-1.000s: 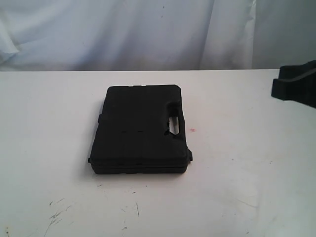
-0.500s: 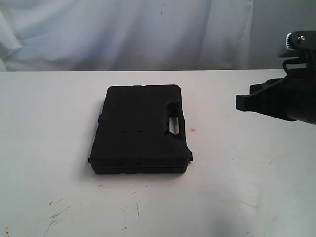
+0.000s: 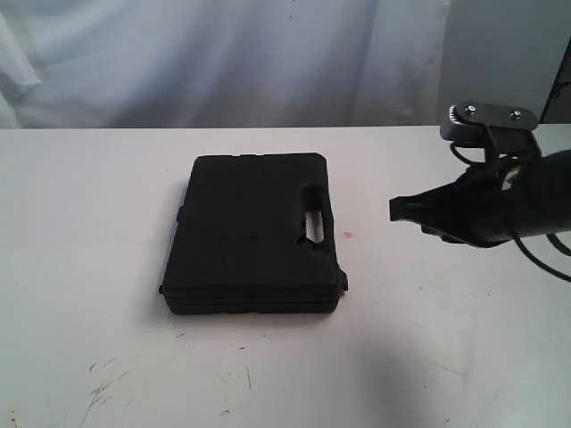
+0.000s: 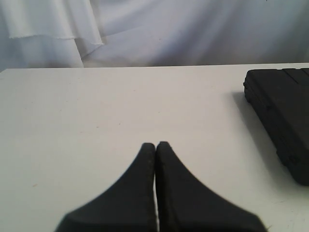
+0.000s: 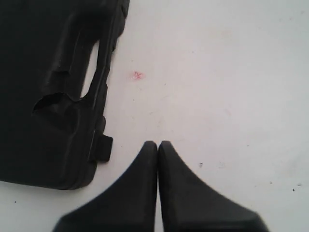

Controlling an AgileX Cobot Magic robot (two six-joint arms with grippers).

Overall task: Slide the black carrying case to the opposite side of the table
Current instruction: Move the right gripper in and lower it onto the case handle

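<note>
My right gripper is to go to the black carrying case next and close on the middle of its handle (image 3: 328, 219) (image 5: 102, 69), next to the red spot.
The black carrying case (image 3: 254, 232) lies flat on the white table (image 3: 89, 223), its handle cut-out facing right. My right gripper (image 3: 395, 209) hangs above the table to the right of the case, apart from it, fingertips pressed together with nothing between them. The right wrist view has the case (image 5: 53, 92) with its handle slot and a side latch beside the shut right gripper (image 5: 157, 143). My left gripper (image 4: 155, 144) is shut and empty over bare table; a corner of the case (image 4: 282, 111) shows at that view's edge. The left arm is out of the exterior view.
A tiny red spot (image 3: 349, 235) marks the table just right of the case, also the red spot (image 5: 137, 75) in the right wrist view. Dark scuff marks (image 3: 103, 388) lie near the front edge. A white cloth backdrop (image 3: 223, 53) hangs behind the table.
My right arm has come in from the right edge toward the case, its shut fingertips now much nearer the handle side. The case has not moved.
</note>
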